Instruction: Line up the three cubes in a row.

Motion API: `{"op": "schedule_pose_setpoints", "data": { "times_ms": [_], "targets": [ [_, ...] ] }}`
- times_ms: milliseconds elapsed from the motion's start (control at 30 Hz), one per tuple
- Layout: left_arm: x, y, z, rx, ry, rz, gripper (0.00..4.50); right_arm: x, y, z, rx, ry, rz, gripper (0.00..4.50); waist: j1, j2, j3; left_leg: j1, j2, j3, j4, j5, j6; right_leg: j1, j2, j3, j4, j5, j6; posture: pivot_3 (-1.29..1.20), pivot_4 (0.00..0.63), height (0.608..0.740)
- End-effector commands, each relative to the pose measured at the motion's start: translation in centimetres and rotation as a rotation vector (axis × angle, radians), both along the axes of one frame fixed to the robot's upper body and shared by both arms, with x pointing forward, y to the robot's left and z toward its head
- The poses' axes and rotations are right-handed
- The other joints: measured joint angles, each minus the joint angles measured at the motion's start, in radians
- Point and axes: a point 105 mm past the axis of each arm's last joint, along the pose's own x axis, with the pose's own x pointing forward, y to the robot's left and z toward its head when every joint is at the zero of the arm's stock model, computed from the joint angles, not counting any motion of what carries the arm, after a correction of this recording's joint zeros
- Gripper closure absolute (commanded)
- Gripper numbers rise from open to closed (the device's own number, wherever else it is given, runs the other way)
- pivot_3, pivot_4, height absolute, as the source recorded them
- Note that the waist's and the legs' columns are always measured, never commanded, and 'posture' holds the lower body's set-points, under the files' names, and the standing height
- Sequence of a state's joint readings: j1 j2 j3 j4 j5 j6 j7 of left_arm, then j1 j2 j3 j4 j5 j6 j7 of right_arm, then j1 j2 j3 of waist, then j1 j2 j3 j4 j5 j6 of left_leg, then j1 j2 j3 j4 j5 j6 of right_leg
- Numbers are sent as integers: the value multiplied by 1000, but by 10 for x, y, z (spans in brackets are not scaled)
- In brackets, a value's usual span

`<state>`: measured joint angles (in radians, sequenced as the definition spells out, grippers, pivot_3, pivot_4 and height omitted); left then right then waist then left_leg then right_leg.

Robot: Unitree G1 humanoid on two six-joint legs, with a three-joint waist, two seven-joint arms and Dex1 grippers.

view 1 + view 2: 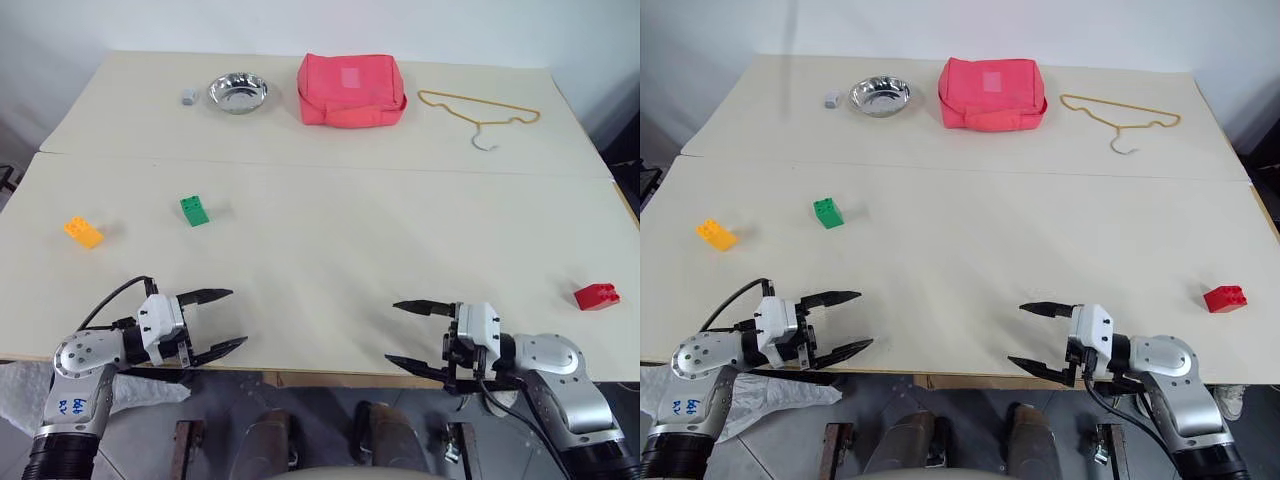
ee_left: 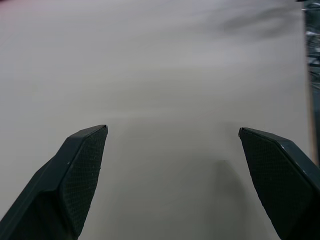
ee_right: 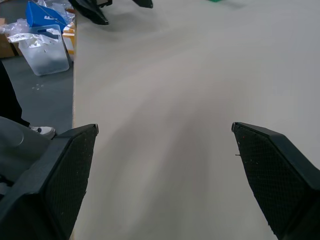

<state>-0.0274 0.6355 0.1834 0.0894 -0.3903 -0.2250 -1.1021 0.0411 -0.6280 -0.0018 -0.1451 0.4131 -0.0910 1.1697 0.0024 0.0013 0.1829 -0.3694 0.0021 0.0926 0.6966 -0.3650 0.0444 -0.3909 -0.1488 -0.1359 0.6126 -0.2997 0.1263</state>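
Note:
The robot's right gripper should move to the red cube next and close on two opposite sides of its studded top (image 1: 604, 295).
Three cubes lie far apart on the cream table (image 1: 330, 230). The orange-yellow cube (image 1: 83, 232) is at the left, the green cube (image 1: 194, 210) a little right of it and farther back, the red cube (image 1: 597, 296) near the right edge. My left gripper (image 1: 229, 320) hovers open at the front edge, well in front of the green cube, with nothing between its fingers. My right gripper (image 1: 400, 333) stands open at the front edge too, pointing left, far left of the red cube and empty. The left gripper's fingertips (image 3: 92, 11) also show in the right wrist view.
Along the back of the table sit a small grey block (image 1: 188, 97), a steel bowl (image 1: 238, 92), a pink pouch (image 1: 351, 89) and a yellow wire hanger (image 1: 480, 112). A seam (image 1: 330, 165) runs across the table. A plastic bin (image 3: 42, 47) stands on the floor.

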Motion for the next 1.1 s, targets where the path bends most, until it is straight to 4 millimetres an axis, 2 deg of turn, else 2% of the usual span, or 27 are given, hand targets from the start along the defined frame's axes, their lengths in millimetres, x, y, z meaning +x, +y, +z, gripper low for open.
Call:
{"op": "schedule_pose_setpoints", "data": {
  "times_ms": [33, 200, 333, 400, 467, 567, 667, 733, 767, 833, 933, 1000, 1100],
  "targets": [
    [3, 0, 12, -27, -43, 29, 32, -1, -3, 12, 24, -55, -11, 0, -2, 0, 0, 0, 0, 0, 0, 0, 0, 0, 0, 0, 0, 0, 0, 0, 150, 740],
    [5, -8, 18, -110, 61, 44, 32, 4, -17, 33, 128, -97, -188, 0, -1, 0, 0, 0, 0, 0, 0, 0, 0, 0, 0, 0, 0, 0, 0, 0, 150, 740],
    [11, -20, 26, -196, 121, 46, 32, 0, -44, 47, 176, -131, -395, 0, 8, 0, 0, 0, 0, -1, 0, 0, 0, 1, 0, 1, 0, 0, 0, 0, 150, 740],
    [9, -32, 25, -154, 114, -25, 32, -5, -59, 52, 171, -149, -477, 0, 12, 0, 0, 0, 0, 0, 0, 0, 0, 1, 0, 2, 0, 0, 0, 0, 150, 740],
    [9, -61, 30, -122, 62, -178, 32, -18, -88, 58, 131, -196, -623, 0, 30, 2, 0, 0, -1, 0, 0, 0, 0, 0, 0, 1, 0, 0, 0, 0, 150, 740],
    [6, -91, 35, -94, 6, -337, 32, -38, -120, 64, 74, -238, -777, 0, 39, 2, 0, 0, -3, 1, 0, 0, 0, 1, 0, 2, -1, 1, 2, 0, 150, 740],
    [0, -124, 36, -99, 1, -516, 32, -78, -178, 65, 47, -270, -1093, 0, 43, 2, -1, 0, -3, 2, -1, 0, 0, 0, 1, 2, -2, 1, 2, 0, 150, 740],
    [-1, -138, 35, -112, 28, -578, 32, -102, -202, 61, 84, -260, -1246, 0, 45, 3, -1, 1, -3, 3, -3, 0, 0, 0, 2, 3, -2, 1, 2, 0, 150, 740],
    [-1, -147, 32, -111, 46, -604, 32, -115, -214, 45, 59, -197, -1308, 0, 44, 3, -2, 1, -2, 3, -3, 0, 0, 0, 2, 3, -2, 1, 2, 0, 150, 740],
    [-3, -157, 27, -100, 62, -636, 32, -127, -224, 25, 24, -116, -1358, 0, 34, 3, -2, 2, -2, 4, -3, 0, 1, 1, 3, 4, -3, 1, 2, 0, 150, 740],
    [-4, -160, 25, -94, 75, -652, 32, -124, -232, 23, 42, -118, -1396, 0, 1, 5, -3, 3, -1, 6, -3, 0, 1, 0, 3, 8, -1, 1, 2, 0, 150, 740],
    [-2, -157, 27, -109, 72, -630, 32, -105, -245, 29, 67, -112, -1425, 0, -11, 6, -3, 5, 0, 7, -4, 0, 1, 0, 2, 9, -1, 1, 1, 0, 150, 740],
    [0, -155, 29, -120, 66, -609, 32, -89, -255, 30, 47, -66, -1445, 0, -16, 9, -5, 10, -1, 10, -4, 0, 1, 1, 1, 13, -1, 1, 1, 0, 150, 740]
  ]
}}
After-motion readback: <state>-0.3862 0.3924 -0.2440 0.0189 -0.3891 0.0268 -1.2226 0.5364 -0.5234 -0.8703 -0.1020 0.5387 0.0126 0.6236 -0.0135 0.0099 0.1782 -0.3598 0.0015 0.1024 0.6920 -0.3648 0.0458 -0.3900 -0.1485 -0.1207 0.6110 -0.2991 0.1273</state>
